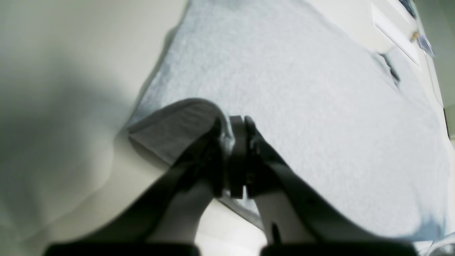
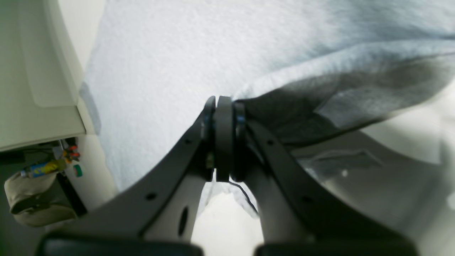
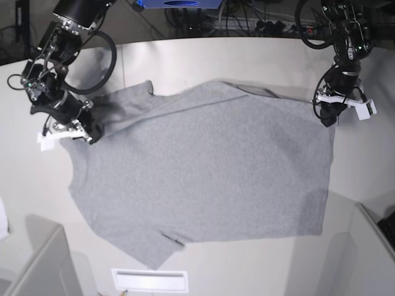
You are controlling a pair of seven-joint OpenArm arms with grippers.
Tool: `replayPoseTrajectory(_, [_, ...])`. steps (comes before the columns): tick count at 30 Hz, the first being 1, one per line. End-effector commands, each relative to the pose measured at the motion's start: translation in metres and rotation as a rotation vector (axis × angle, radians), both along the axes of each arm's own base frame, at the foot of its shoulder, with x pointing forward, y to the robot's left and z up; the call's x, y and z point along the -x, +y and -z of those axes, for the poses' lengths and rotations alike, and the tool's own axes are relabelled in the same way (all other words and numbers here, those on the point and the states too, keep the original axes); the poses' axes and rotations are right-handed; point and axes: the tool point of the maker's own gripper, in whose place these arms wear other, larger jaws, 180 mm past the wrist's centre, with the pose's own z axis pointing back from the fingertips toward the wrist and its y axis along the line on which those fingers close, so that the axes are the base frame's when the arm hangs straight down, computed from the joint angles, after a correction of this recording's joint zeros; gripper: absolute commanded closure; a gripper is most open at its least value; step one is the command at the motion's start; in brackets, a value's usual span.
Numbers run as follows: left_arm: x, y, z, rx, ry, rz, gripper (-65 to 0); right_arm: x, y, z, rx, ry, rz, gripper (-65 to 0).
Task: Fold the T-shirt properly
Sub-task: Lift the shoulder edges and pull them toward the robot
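Next, I release the T-shirt's fold, now at the shirt's edge, with my right gripper on the shirt's flat grey body (image 3: 106, 178) just behind the front sleeve.
The heather-grey T-shirt (image 3: 210, 172) lies spread on the pale table (image 3: 259, 68), plain side up, with one sleeve at the front (image 3: 151, 250) and one at the back left (image 3: 126, 98). My right gripper (image 3: 86, 132) is at the shirt's left edge and is shut on a fold of it; the wrist view shows its tips (image 2: 224, 101) pinching the grey cloth (image 2: 170, 53). My left gripper (image 3: 326, 117) is at the shirt's far right corner and is shut on its hem, as the wrist view shows (image 1: 236, 121), with the cloth (image 1: 302, 89) stretching away.
A white slotted plate (image 3: 149, 280) lies at the table's front edge. Grey box walls stand at the front left (image 3: 37, 265) and front right (image 3: 370, 246). Cables (image 3: 247, 21) run behind the table. A white scrap (image 3: 2, 222) shows at the left edge.
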Motion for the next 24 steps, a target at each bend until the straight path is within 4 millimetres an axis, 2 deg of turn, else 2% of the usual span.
replayPoseTrajectory(1, [-0.006,0.003,-0.012,-0.015,-0.042,-0.002,0.0,-0.008,-0.003,-0.008,0.002,-0.029,0.002,0.0])
replayPoseTrajectory(10, [-0.004,0.012,-0.01,-0.01,-0.027,-0.063,0.0,-0.029,-0.009,-0.009,-0.012,-0.038,0.004,0.0])
replayPoseTrajectory(14, [-0.008,0.029,-0.02,-0.019,-0.06,-0.114,0.0,-0.037,-0.008,-0.004,-0.036,-0.028,0.006,0.0])
replayPoseTrajectory(17, [-0.006,0.039,-0.018,-0.012,-0.048,-0.142,0.0,-0.044,-0.006,-0.001,-0.057,-0.019,0.007,0.0])
replayPoseTrajectory(24, [-0.02,0.036,-0.016,0.027,-0.046,-0.141,0.0,-0.063,-0.008,-0.001,-0.082,-0.016,0.007,0.0])
